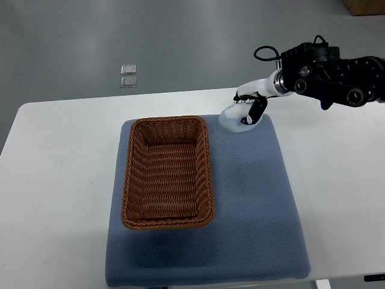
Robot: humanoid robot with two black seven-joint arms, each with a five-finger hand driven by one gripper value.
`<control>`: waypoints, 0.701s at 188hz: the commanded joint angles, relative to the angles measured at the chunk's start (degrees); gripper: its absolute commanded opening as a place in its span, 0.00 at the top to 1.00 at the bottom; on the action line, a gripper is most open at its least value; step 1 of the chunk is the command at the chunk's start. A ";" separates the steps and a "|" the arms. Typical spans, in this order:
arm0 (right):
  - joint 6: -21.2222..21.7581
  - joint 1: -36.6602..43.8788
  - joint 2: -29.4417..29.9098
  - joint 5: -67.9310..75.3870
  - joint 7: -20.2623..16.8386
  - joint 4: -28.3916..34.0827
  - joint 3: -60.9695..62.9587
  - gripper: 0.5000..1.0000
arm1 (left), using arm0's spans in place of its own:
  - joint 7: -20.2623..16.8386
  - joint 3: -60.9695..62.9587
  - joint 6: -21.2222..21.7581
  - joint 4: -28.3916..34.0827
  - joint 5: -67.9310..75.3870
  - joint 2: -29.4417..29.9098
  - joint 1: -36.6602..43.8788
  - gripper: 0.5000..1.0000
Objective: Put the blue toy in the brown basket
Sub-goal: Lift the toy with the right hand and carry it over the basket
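Observation:
The right gripper should release the blue toy near the middle of the brown basket's bottom (171,167).
A pale blue toy (230,119) is held above the far edge of the blue mat (252,192), just right of the brown basket's far right corner. My right hand (251,107) comes in from the right edge and holds the toy, its white and black fingers curled over the toy's top and right side. The toy is held up in the air above the mat. The brown wicker basket (167,121) lies on the left half of the mat and holds nothing. The left arm does not show.
The mat lies on a white table (60,156). Beyond the table's far edge is grey floor with two small square plates (129,76). The black forearm (337,75) hangs over the table's far right corner.

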 commanded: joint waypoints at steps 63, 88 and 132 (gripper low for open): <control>-1.99 4.18 10.70 5.46 1.23 1.88 1.66 1.00 | -0.01 0.00 0.11 0.00 -0.09 0.00 0.00 0.00; -3.75 3.65 16.32 6.17 1.23 1.09 1.57 1.00 | -0.01 0.00 0.11 0.00 -0.09 0.00 0.00 0.00; -6.03 -0.48 19.57 8.36 1.14 -1.11 1.13 1.00 | -0.01 -0.08 0.11 0.00 -0.09 0.00 0.00 0.00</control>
